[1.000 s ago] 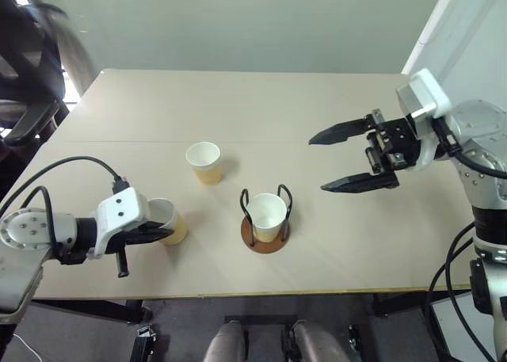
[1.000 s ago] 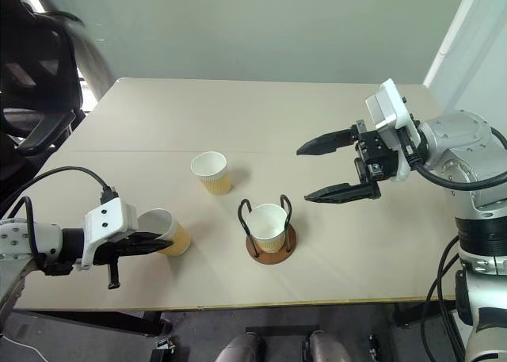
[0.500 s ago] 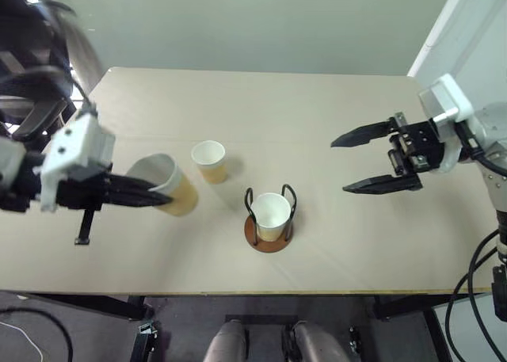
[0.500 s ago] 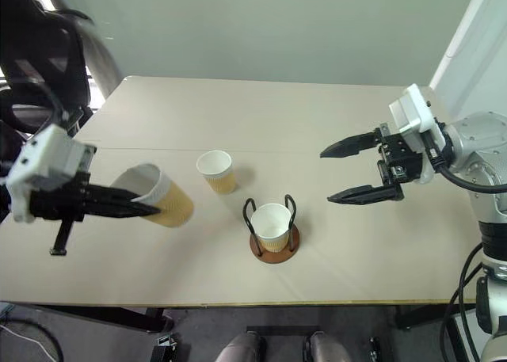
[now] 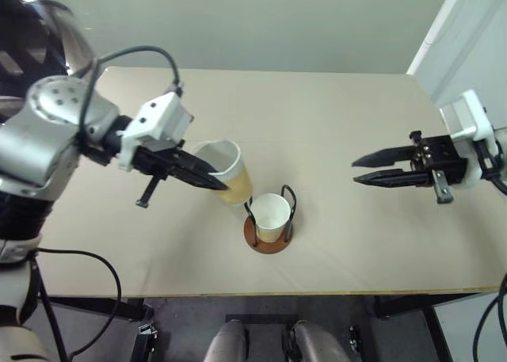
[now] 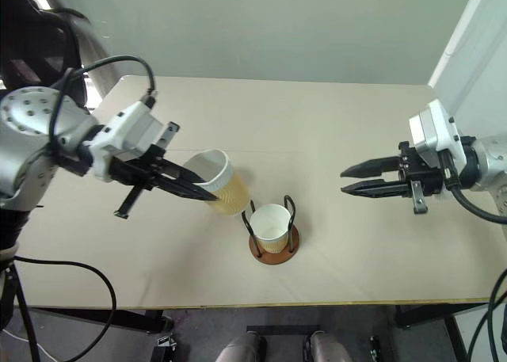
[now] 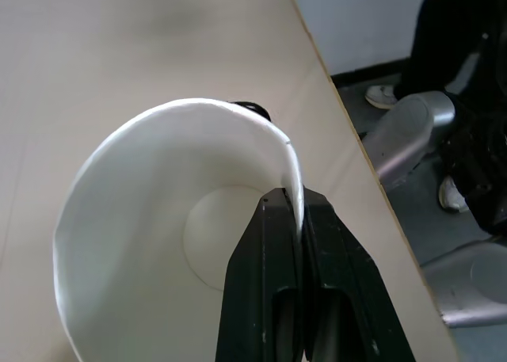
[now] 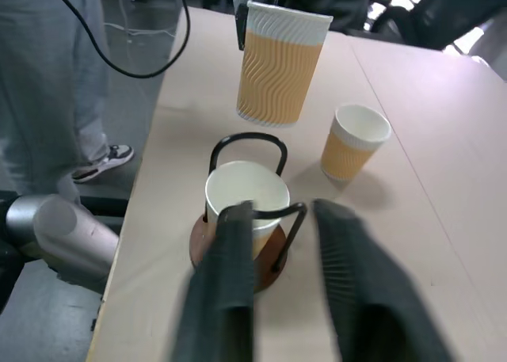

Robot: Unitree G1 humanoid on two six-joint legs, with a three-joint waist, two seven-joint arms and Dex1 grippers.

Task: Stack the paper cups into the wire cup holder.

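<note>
The robot's left gripper needs to release the tan paper cup inside the second paper cup (image 5: 271,213) that stands between the holder's black loops. The held cup now hangs tilted beside the holder.
My left gripper (image 5: 218,184) is shut on the rim of a tan ribbed paper cup (image 5: 236,184), one finger inside and one outside (image 7: 281,219). The cup hangs tilted in the air just left of the wire cup holder (image 5: 257,239). A second paper cup (image 5: 269,210) stands upright inside the holder's black loops (image 8: 248,140). The third paper cup (image 8: 354,142) stands on the table behind the held one, which covers it in the eye views. My right gripper (image 5: 355,172) hovers partly open and empty to the right of the holder, pointing toward it.
The beige table (image 5: 356,100) has bare room at the right and back. A black chair (image 5: 24,29) stands off its far left corner. A person's legs (image 8: 47,77) stand beside the table, and a black cable (image 8: 158,45) hangs nearby.
My left gripper has lifted its cup off the table and carried it right, close to the holder. My right gripper has narrowed its fingers and drawn back to the right.
</note>
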